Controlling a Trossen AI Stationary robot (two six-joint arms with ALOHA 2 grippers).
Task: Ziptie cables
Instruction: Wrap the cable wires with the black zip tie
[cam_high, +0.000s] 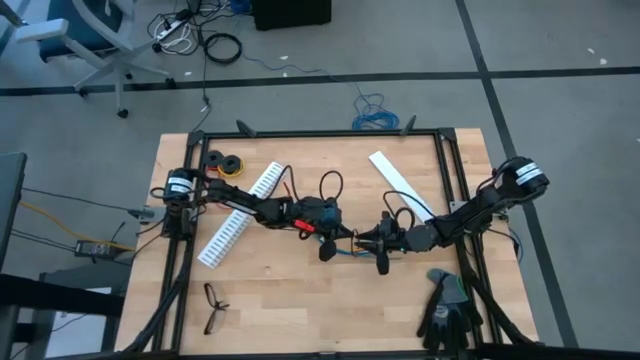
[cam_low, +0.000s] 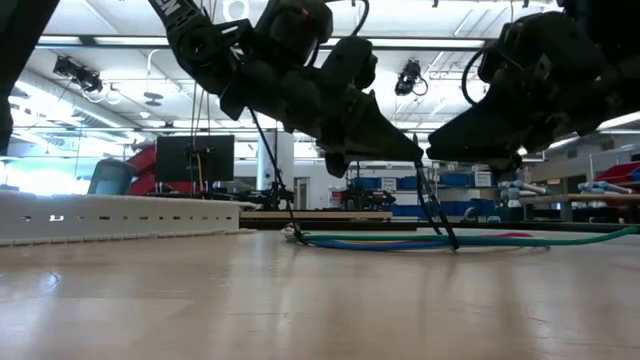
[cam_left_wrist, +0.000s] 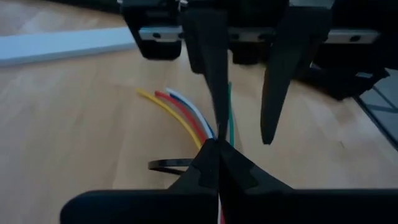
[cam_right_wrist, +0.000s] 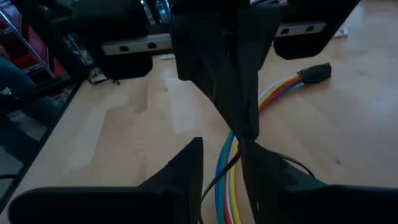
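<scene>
The ziptie's loop hangs slack over the cables with its parts meeting in my left gripper, so my right gripper needs to grab that ziptie joint (cam_low: 421, 166) before my left gripper opens.
The cables (cam_left_wrist: 186, 118), thin yellow, red, white, blue and green wires, lie in a bundle on the wooden table near its middle (cam_high: 345, 252), flat in the low view (cam_low: 420, 240). A thin black ziptie (cam_low: 440, 210) runs from the bundle up to my left gripper (cam_left_wrist: 216, 144), which is shut on it just above the cables (cam_high: 340, 238). Part of it curls beside the wires (cam_left_wrist: 166, 165). My right gripper (cam_right_wrist: 222, 146) faces the left one from the table's right (cam_high: 362, 240). It is open, one finger on each side of the cables and ziptie (cam_right_wrist: 217, 177). My left gripper pinches the ziptie between its two fingertips (cam_low: 414, 157), coming from the table's left and slanting down. Two thin black strands (cam_low: 432, 200) hang from the tips to the bundle, which rests on the table. Which part of the ziptie it has is hidden by the fingers.
A long white slotted strip (cam_high: 240, 215) lies left of the grippers and a flat white strip (cam_high: 400, 185) at the far right. Black eyeglasses (cam_high: 213, 305) and dark gloves (cam_high: 445, 305) lie near the front edge. Tape rolls (cam_high: 225, 162) sit at the far left.
</scene>
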